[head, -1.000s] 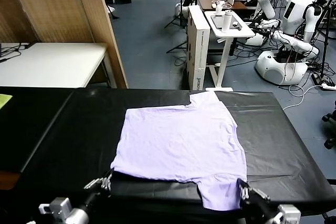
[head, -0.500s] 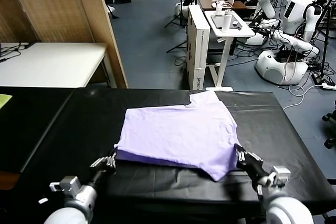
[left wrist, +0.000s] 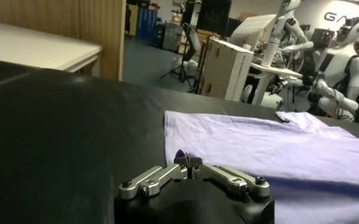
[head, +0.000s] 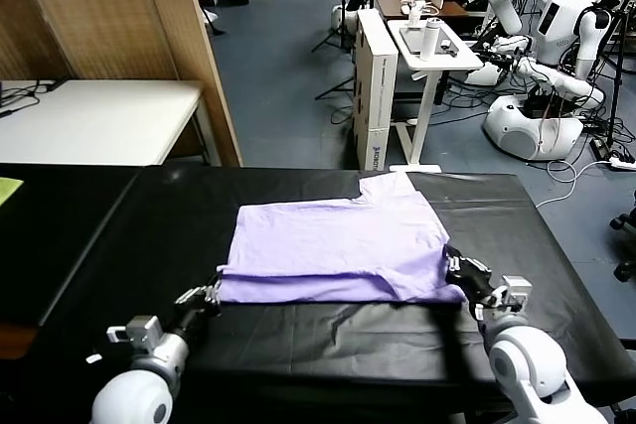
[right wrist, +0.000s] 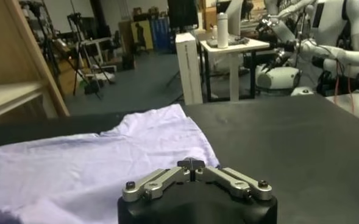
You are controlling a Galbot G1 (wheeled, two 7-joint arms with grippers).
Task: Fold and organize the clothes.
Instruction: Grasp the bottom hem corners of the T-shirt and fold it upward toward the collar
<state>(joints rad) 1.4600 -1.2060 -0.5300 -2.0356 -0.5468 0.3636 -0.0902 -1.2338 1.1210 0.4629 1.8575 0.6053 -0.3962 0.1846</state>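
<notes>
My left gripper and my right gripper should take hold of the lavender T-shirt by its near fold (head: 236, 295) and drag it closer, because it lies close to the table's far edge.
The lavender T-shirt (head: 338, 243) lies on the black table (head: 119, 245), its near part held up and still being folded over the rest, with a fold line along the near edge. My left gripper (head: 210, 294) is shut on the shirt's near left corner, low over the table. My right gripper (head: 455, 267) is shut on the near right corner. In the left wrist view the shut gripper (left wrist: 188, 159) pinches a bit of cloth, with the shirt (left wrist: 264, 146) spread beyond. In the right wrist view the shut gripper (right wrist: 192, 163) sits at the shirt's (right wrist: 100, 164) edge.
A white table (head: 99, 121) and a wooden partition (head: 189, 37) stand behind at the left. A white cart (head: 427, 47) with a bottle and several other robots (head: 556, 37) stand beyond the table's far edge. A yellow-green item (head: 6, 189) lies at the far left.
Both grippers have moved away from me over the table, carrying the shirt's near hem with them. The near part is now held up over the rest, partway folded, so the shirt looks shorter.
</notes>
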